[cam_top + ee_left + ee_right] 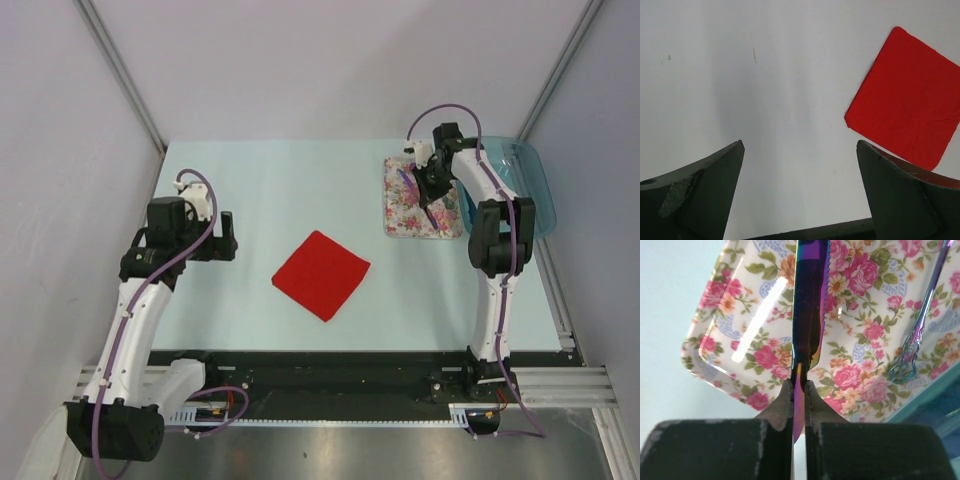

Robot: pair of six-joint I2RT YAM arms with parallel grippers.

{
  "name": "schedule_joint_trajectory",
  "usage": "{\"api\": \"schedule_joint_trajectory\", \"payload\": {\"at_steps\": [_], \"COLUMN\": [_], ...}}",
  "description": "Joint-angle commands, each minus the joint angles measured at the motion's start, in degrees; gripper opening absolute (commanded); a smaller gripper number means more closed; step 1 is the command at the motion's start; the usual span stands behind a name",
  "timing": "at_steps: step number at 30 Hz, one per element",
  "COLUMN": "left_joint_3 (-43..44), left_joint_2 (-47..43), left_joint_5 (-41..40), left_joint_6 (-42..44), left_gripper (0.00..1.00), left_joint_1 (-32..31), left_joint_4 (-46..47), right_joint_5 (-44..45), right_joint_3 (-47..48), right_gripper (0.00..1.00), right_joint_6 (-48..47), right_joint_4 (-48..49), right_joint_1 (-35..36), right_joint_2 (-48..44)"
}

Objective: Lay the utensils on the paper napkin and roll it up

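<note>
Next, I set the purple knife on the outward half of the red paper napkin (321, 260) with my right gripper.
The red paper napkin (321, 275) lies flat and diamond-wise on the table; it also shows in the left wrist view (907, 95). My right gripper (432, 192) is over the floral tray (400, 218), its jaws (799, 385) shut on a slim iridescent purple knife (810, 290) with a serrated edge, held just above the tray. A second iridescent utensil (922, 315) with an ornate handle end lies in the tray to the right. My left gripper (227, 236) is open and empty (800, 145), above bare table to the left of the napkin.
The floral tray (735, 315) sits at the back right of the table. A clear blue-green dish (530, 185) lies just right of it, under the right arm. Grey walls enclose the table on three sides.
</note>
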Motion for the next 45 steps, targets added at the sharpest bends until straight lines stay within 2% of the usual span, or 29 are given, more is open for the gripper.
{"api": "schedule_joint_trajectory", "payload": {"at_steps": [1, 5, 14, 21, 28, 31, 35, 45], "left_joint_3": [-0.63, -2.03, -3.88, -6.69, -15.03, -16.45, -16.01, -17.59], "left_joint_2": [-1.35, -2.93, -2.84, -3.63, -13.81, -15.93, -14.36, -12.95], "left_joint_5": [-3.09, -5.12, -5.91, -6.44, 0.50, 5.59, 9.90, 9.73], "left_joint_6": [-3.50, -5.35, -6.23, -7.64, -7.90, -9.65, -12.56, -15.55], "left_gripper": [1.00, 1.00, 1.00, 1.00, 1.00, 1.00, 1.00, 1.00], "left_joint_1": [0.39, 0.39, 0.48, 0.39, 0.39, 0.39, 0.39, 0.39], "left_joint_4": [2.15, 3.03, 4.26, 8.03, 24.09, 27.55, 28.43, 30.63], "right_joint_5": [1.09, 0.21, 10.66, 11.19, 14.18, 14.53, 15.76, 15.94], "right_joint_3": [2.39, 0.02, -3.77, -6.14, -6.67, -6.76, -6.49, -5.70], "right_gripper": [0.00, 0.00, 0.00, 0.00, 0.00, 0.00, 0.00, 0.00], "right_joint_6": [9.94, 19.68, 41.21, 50.81, 54.33, 55.21, 55.57, 56.71], "right_joint_4": [-0.56, -1.62, -2.67, -0.74, 4.27, 5.06, 5.42, 5.51], "right_joint_1": [1.27, 3.55, 13.39, 20.94, 28.94, 31.06, 34.92, 39.06], "right_joint_2": [-6.39, -9.11, -14.12, -15.18, -13.16, -11.84, -9.91, -4.81]}}
